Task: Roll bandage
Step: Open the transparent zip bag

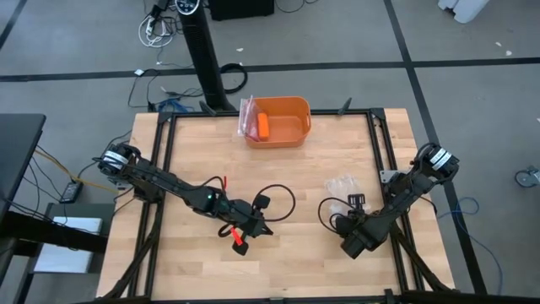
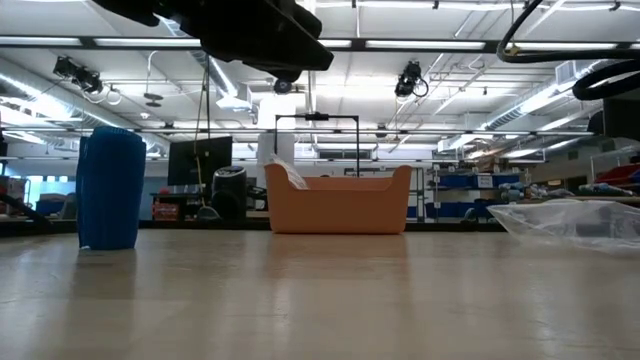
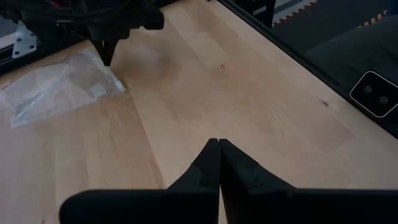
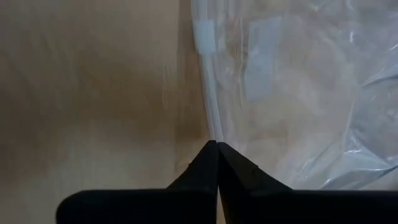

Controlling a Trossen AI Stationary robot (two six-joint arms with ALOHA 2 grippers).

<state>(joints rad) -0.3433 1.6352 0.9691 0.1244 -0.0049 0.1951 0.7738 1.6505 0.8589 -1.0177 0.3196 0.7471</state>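
Observation:
The clear bag's zip edge lies flat at my shut right fingers; I will open, pinch the end of the zip edge (image 4: 216, 132), lift.
The bandage (image 2: 110, 188) is a compact bright blue roll standing on end on the table, at the left of the low view. The high view does not show it. My left gripper (image 1: 260, 226) (image 3: 219, 146) hovers shut over bare wood left of the table's middle, with nothing between its fingers. My right gripper (image 1: 354, 201) (image 4: 217, 144) is shut and points steeply down. Its tips are at the edge of a crinkly clear plastic bag (image 1: 342, 184) (image 3: 62, 87) lying flat on the table. My right gripper meets the clear bag at its edge (image 4: 209, 127), near a corner (image 3: 107, 63), coming from above and pointing steeply down. The fingertips are closed together right at that edge. I cannot tell whether any plastic is caught between them. The bag lies flat on the wood.
An orange bin (image 1: 295, 111) (image 2: 338, 205) stands at the table's far edge, holding a small orange cylinder (image 1: 263, 127) and another clear bag (image 1: 246, 116). Black cables loop beside both wrists (image 1: 283, 203). Bare wood lies between the two arms and toward the near edge.

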